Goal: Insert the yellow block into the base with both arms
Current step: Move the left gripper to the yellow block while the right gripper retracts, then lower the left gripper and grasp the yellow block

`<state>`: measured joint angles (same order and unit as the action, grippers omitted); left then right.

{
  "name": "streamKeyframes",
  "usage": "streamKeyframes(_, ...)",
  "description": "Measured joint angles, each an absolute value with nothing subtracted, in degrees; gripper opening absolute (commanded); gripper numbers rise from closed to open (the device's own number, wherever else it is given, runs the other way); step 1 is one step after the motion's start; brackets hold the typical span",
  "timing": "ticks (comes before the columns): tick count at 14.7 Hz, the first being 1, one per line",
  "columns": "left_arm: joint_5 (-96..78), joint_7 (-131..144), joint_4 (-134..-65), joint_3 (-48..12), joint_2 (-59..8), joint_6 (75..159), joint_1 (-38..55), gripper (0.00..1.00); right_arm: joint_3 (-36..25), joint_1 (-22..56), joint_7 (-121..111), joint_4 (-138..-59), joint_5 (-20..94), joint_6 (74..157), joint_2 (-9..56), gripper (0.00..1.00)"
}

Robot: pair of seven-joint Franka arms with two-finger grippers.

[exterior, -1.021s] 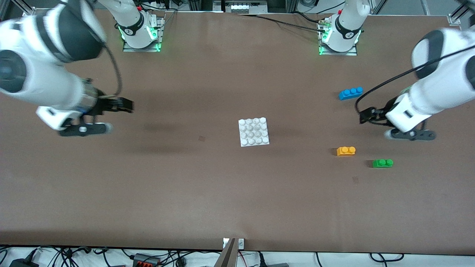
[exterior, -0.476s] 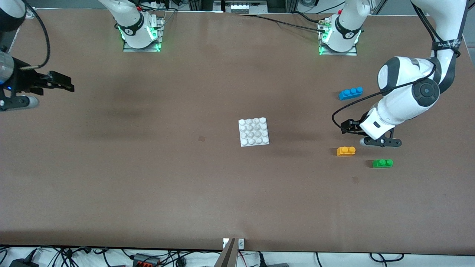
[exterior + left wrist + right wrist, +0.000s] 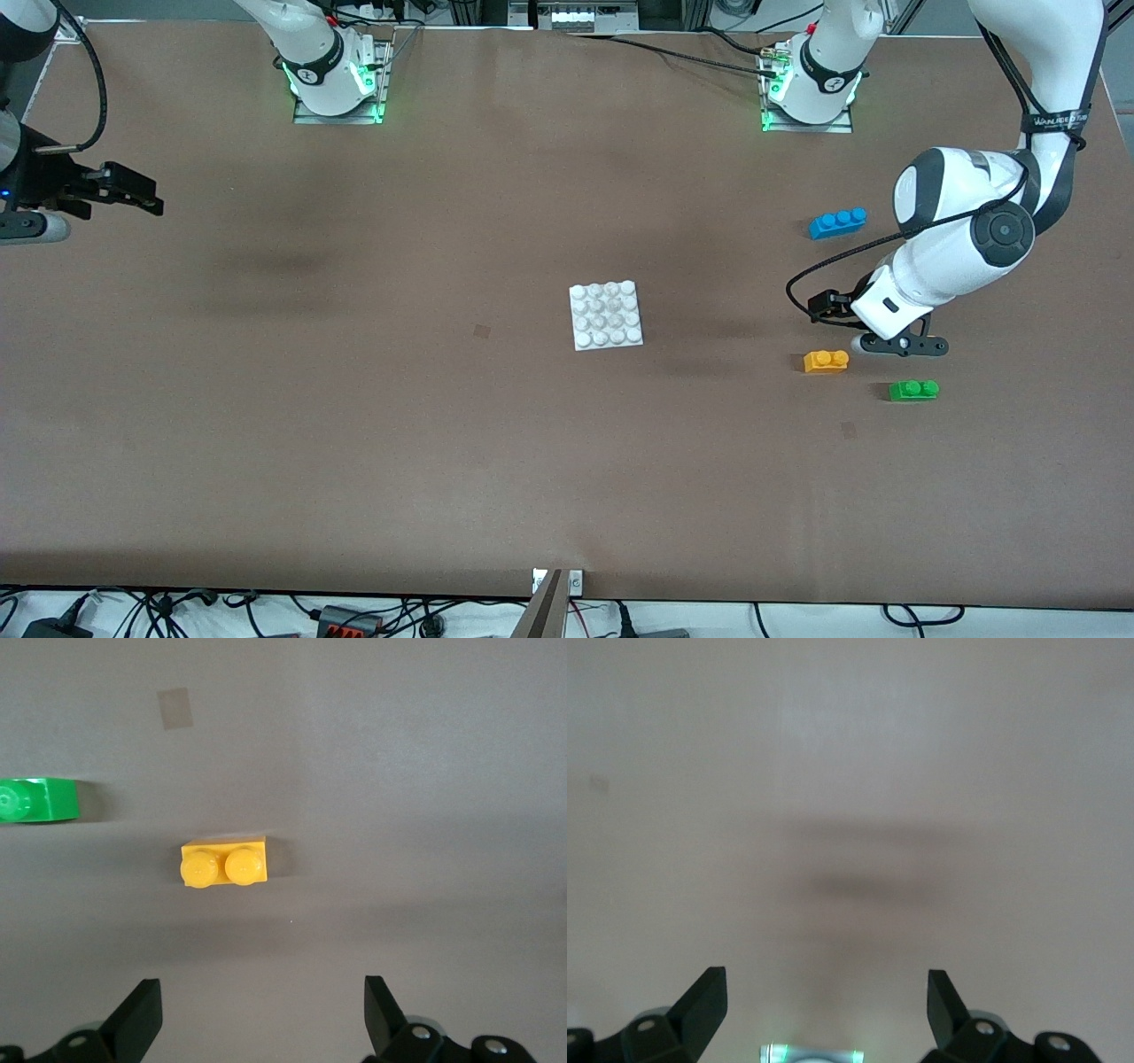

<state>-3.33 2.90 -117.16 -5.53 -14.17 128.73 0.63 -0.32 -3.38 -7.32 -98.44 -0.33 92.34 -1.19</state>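
Next, I close my left gripper on the opposite ends of the yellow block (image 3: 826,362) (image 3: 224,863), so that the block's studs are side by side between the fingers.
The yellow block (image 3: 826,360) lies on the brown table toward the left arm's end, its two studs up. In the left wrist view the yellow block (image 3: 223,865) lies a short way ahead of the open fingers. My left gripper (image 3: 877,324) hangs just beside the block, points down, and is open and empty (image 3: 263,997). The white studded base (image 3: 606,315) lies flat at the table's middle, apart from the bricks. My right gripper (image 3: 40,208) is up at the right arm's end of the table, open and empty (image 3: 826,988), over bare table.
A green two-stud brick (image 3: 913,390) lies beside the yellow block, nearer the front camera; it also shows in the left wrist view (image 3: 35,800). A blue three-stud brick (image 3: 837,222) lies farther from the camera. Both arm bases (image 3: 335,75) stand along the table's back edge.
My left arm has come down and in toward the yellow block. My right arm has swung out to its end of the table. The bricks and base have not moved.
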Motion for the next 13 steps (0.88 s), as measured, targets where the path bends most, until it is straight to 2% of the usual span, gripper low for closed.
streamKeyframes(8, -2.95, 2.76, -117.15, -5.58, -14.94, 130.11, 0.62, 1.0, -0.62, -3.79, -7.3, -95.31, -0.33, 92.41, -1.14, 1.0)
streamKeyframes(13, 0.27, -0.26, -117.24, -5.49, -18.2, 135.41, 0.13, 1.0, -0.61, -3.81, -7.3, -95.31, -0.33, 92.15, -1.08, 1.0)
